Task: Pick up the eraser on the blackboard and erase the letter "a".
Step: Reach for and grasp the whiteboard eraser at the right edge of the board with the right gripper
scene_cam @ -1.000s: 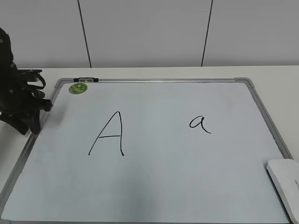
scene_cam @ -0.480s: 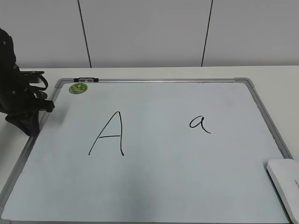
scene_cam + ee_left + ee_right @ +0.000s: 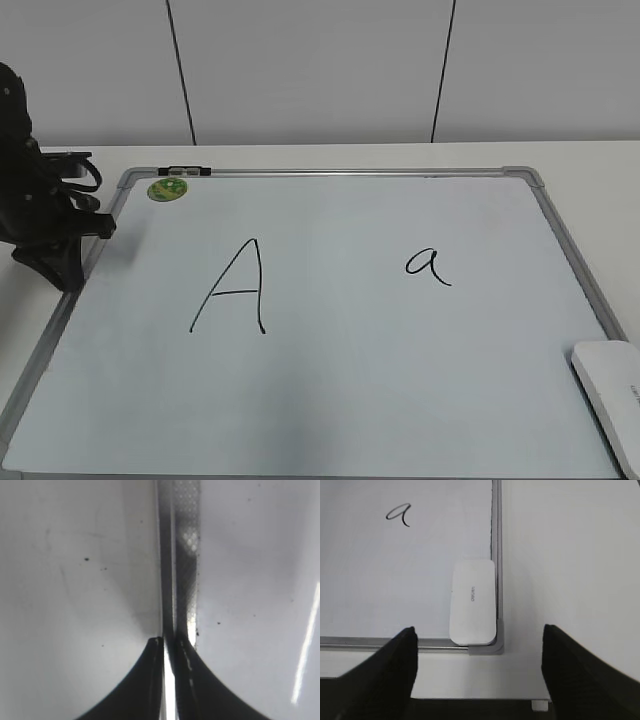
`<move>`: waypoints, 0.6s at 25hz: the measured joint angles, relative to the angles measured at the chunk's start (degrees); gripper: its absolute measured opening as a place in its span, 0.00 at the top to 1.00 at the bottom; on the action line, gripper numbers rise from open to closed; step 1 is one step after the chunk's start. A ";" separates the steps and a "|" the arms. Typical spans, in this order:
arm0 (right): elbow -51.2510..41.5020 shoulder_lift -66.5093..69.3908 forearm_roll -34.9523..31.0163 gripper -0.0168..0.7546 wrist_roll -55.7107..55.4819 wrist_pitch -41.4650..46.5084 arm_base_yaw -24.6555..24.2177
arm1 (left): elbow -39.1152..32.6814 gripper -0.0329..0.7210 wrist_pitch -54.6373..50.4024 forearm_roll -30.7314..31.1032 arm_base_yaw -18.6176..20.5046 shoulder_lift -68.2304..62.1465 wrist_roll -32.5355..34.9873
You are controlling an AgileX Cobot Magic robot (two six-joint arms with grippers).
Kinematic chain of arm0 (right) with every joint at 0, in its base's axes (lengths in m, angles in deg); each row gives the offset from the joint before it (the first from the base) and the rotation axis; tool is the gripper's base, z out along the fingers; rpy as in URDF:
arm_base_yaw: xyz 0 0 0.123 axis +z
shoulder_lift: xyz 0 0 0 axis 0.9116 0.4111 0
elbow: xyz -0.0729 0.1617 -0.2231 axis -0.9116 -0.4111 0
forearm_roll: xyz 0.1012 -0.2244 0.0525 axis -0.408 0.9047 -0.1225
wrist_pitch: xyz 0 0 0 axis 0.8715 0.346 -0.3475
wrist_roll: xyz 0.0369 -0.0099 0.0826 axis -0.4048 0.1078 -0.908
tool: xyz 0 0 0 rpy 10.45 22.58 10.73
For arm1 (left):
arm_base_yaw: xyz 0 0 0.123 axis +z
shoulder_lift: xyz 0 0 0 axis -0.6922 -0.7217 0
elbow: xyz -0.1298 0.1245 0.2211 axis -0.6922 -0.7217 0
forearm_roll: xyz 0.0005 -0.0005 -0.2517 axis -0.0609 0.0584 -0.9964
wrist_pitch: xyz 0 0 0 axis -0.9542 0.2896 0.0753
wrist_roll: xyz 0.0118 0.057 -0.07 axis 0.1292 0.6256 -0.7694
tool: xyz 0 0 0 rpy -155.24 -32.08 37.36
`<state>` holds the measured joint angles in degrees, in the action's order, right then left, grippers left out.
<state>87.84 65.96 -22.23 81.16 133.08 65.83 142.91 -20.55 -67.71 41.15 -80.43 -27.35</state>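
Observation:
The robot's right gripper will next move to the eraser and close on its long sides at the middle (image 3: pixel 624 401) (image 3: pixel 473 596), next to the grey print.
The eraser (image 3: pixel 610 395), a white rounded block, lies on the whiteboard's (image 3: pixel 330 400) near right corner. It shows in the right wrist view (image 3: pixel 473 602) with grey print, against the grey frame corner. The small letter "a" (image 3: pixel 427 265) is written right of the middle, and appears at the top left of the right wrist view (image 3: pixel 400 515). My right gripper (image 3: pixel 478 629) is open and empty, above the table's near edge just short of the eraser; it is out of the exterior view. My left gripper (image 3: pixel 68 280) is shut and empty over the board's left frame (image 3: pixel 185 555).
A large capital "A" (image 3: pixel 232 290) is drawn left of the middle. A round green magnet (image 3: pixel 167 188) sits at the far left corner, with a black clip (image 3: pixel 185 171) on the top frame. White table (image 3: pixel 560 555) surrounds the board.
The left arm has shifted slightly at the board's left edge. The eraser and the letters have not moved.

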 joint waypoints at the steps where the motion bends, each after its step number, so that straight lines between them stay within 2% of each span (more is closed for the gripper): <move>1: 1.34 4.83 0.52 0.24 0.00 -0.13 0.00 | 0.00 0.92 0.00 0.00 0.00 0.00 0.00; 6: 4.76 20.44 1.18 0.24 0.00 -1.29 1.53 | 0.10 0.92 -0.04 -0.11 0.00 0.00 -0.10; 15: 5.43 43.58 -1.10 0.24 0.31 -1.42 2.39 | 0.12 0.92 -0.13 -0.33 0.00 0.00 -0.10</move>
<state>93.27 109.55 -23.33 81.47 131.67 68.22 143.03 -20.68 -68.04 41.15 -80.43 -27.45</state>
